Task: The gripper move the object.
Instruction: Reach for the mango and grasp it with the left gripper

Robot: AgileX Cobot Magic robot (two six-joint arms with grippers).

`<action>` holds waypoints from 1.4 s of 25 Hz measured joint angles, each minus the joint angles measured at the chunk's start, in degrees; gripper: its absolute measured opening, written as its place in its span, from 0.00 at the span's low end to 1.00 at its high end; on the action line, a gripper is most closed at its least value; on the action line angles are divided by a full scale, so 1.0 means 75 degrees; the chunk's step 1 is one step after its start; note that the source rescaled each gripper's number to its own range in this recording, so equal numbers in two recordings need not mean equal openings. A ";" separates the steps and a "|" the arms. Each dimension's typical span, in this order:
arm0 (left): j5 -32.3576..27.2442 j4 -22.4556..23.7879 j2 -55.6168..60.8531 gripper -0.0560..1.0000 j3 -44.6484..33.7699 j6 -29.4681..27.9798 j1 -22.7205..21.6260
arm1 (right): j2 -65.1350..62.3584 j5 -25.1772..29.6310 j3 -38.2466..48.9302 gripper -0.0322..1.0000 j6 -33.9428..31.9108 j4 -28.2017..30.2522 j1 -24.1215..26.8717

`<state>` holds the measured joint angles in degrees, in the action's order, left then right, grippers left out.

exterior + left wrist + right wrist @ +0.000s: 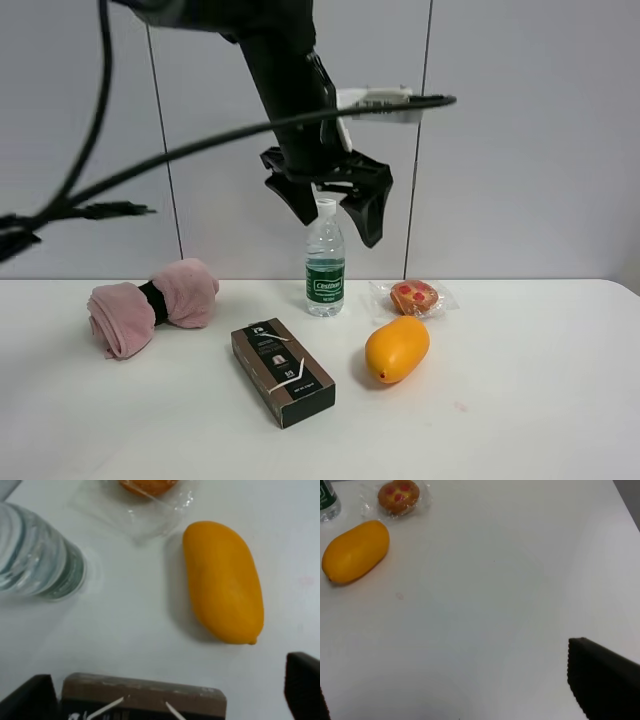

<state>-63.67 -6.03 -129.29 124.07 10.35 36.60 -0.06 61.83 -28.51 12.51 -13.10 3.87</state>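
The robot's left gripper will grasp the middle of the orange-yellow mango point(398, 348) point(223, 583), with its fingers on the mango's two long sides.
The orange-yellow mango point(397, 348) lies on the white table point(520, 400), right of the brown box point(282, 371) and in front of the wrapped pastry point(415, 296). My left gripper point(338, 222), a black claw, hangs open and empty high above the table, in front of the water bottle point(325, 262). In the left wrist view the mango point(223, 581) lies ahead between the spread fingertips point(302, 680), apart from them. My right gripper point(465, 695) is open and empty over bare table; the mango point(355, 551) shows far off in its view.
A pink rolled cloth point(152, 302) lies at the left of the table. The bottle point(37, 560) and the pastry point(147, 486) stand close to the mango. Black cables point(150, 160) trail from the arm. A grey wall point(530, 140) is behind.
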 joint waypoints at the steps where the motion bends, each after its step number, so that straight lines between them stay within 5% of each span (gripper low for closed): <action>1: -0.0130 -0.0007 -0.0245 0.87 0.0244 -0.0103 0.0018 | 0.0000 0.0000 0.0000 1.00 0.0000 0.0000 0.0000; 13: -0.0721 -0.0562 -0.2089 0.87 0.1349 -0.0726 0.0240 | 0.0000 0.0000 0.0000 1.00 0.0000 0.0000 0.0000; 35: 0.0866 -0.0629 -0.2602 0.84 0.1387 -0.1520 0.0505 | 0.0000 0.0000 0.0000 1.00 0.0000 0.0000 0.0000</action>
<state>-57.18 -10.74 -148.80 134.47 -1.05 40.38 -0.06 61.83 -28.51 12.51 -13.10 3.87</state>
